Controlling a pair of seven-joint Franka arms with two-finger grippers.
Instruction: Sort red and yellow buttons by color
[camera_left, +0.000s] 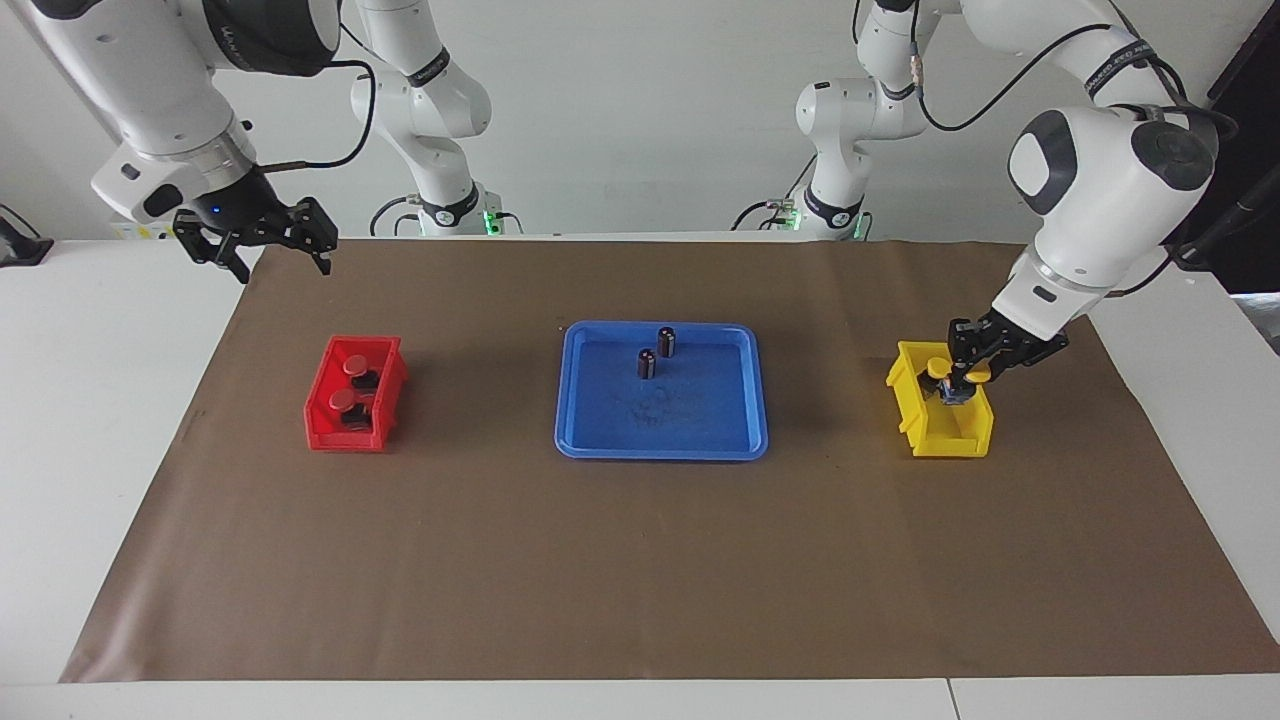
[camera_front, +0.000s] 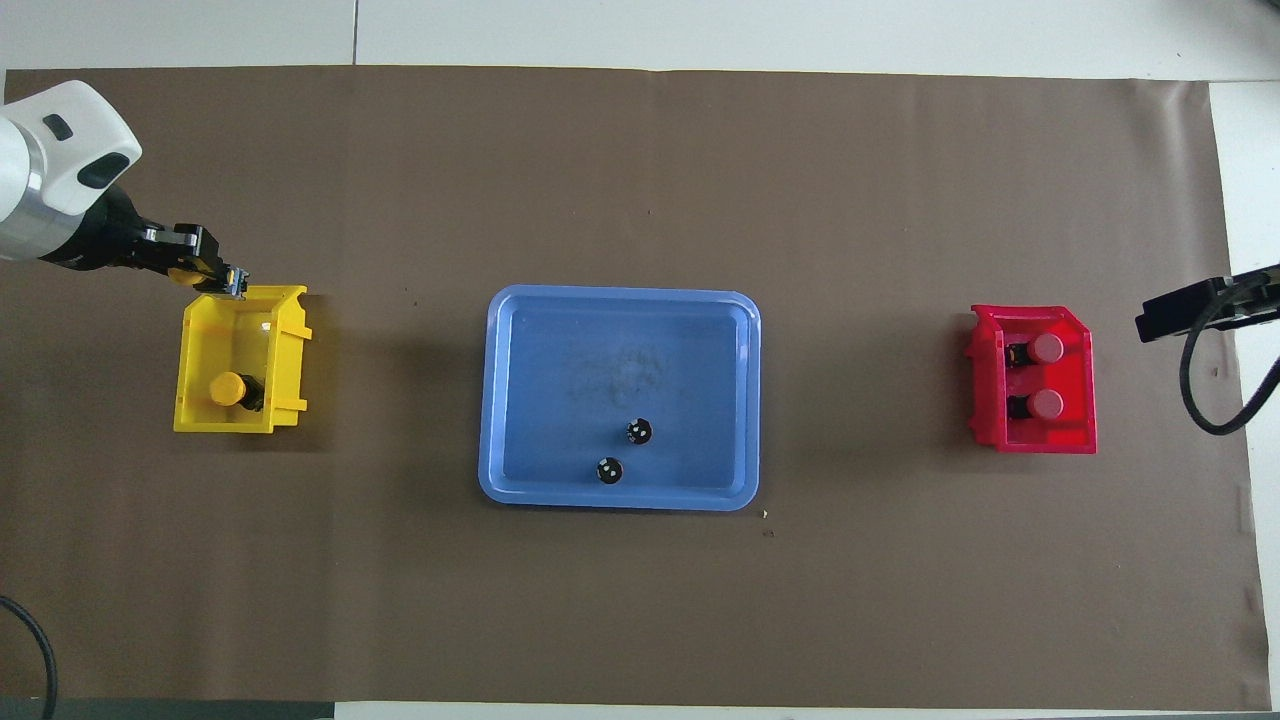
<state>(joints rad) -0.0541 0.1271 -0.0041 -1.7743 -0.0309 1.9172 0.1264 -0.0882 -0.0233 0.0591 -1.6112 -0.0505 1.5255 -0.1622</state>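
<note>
The robot's left gripper needs to let go of the yellow button in the empty end of the yellow bin (camera_front: 241, 319), beyond the other yellow button.
My left gripper (camera_left: 959, 388) is shut on a yellow button (camera_left: 972, 376) and hangs low over the yellow bin (camera_left: 945, 440), above the end of it that lies farther from the robots. In the overhead view this left gripper (camera_front: 215, 276) covers the rim of the yellow bin (camera_front: 190, 360). Another yellow button (camera_front: 228, 389) rests inside that bin. Two red buttons (camera_left: 355, 366) (camera_left: 343, 400) sit in the red bin (camera_left: 340, 438). My right gripper (camera_left: 255, 243) is open, holds nothing and is raised over the mat's edge at the right arm's end.
A blue tray (camera_left: 660, 452) in the middle of the brown mat holds two dark cylinders with black tops (camera_left: 666, 342) (camera_left: 647, 364). The red bin (camera_front: 985, 390) stands toward the right arm's end, the yellow bin toward the left arm's end.
</note>
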